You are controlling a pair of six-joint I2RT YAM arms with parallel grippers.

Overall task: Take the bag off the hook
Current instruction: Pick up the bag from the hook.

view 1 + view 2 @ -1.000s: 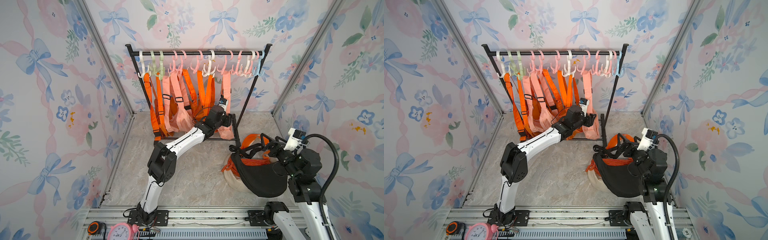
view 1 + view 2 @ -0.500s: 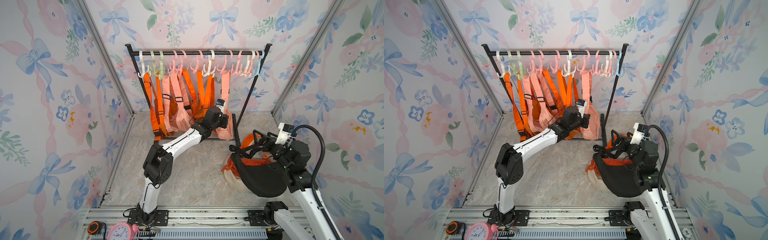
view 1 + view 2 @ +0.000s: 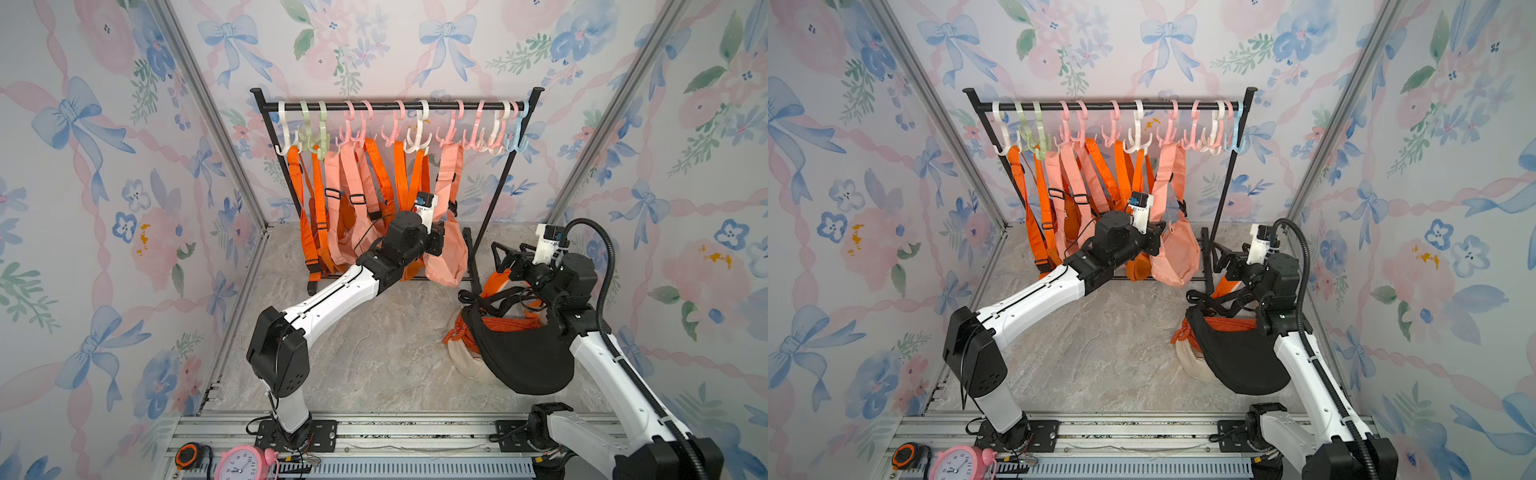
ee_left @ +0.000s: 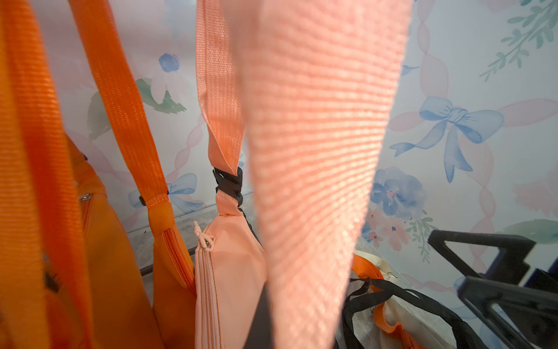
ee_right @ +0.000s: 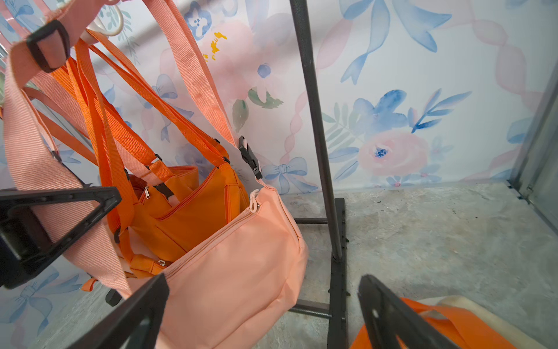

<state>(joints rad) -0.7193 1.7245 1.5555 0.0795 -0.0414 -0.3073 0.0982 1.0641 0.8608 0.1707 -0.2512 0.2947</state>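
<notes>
The robot's right gripper should next grab the salmon-pink bag by the strap side (image 3: 456, 174) (image 5: 198, 78) nearest the rack's post, between the pink hook and the black buckle.
A salmon-pink bag (image 3: 446, 255) (image 3: 1177, 255) hangs by its wide strap (image 3: 452, 166) from a pink hook (image 3: 458, 124) (image 3: 1173, 124) on the black rail. My left gripper (image 3: 437, 232) (image 3: 1158, 233) is shut on that strap just above the bag's body. In the left wrist view the strap (image 4: 317, 181) fills the middle and hides the jaws. My right gripper (image 3: 505, 254) (image 3: 1223, 257) (image 5: 265, 302) is open and empty, low beside the rack's right post, facing the pink bag (image 5: 235, 272).
Several orange and pink bags (image 3: 353, 199) hang further left on the rack. The rack's right post (image 3: 496, 195) and foot (image 5: 336, 272) stand between the arms. A black bag (image 3: 523, 361) lies on an orange and cream pile on the floor. A clock (image 3: 243, 463) sits at the front rail.
My left gripper has closed on the pink bag's strap and moved left, drawing it along. The right arm has moved a little toward the rack, still open.
</notes>
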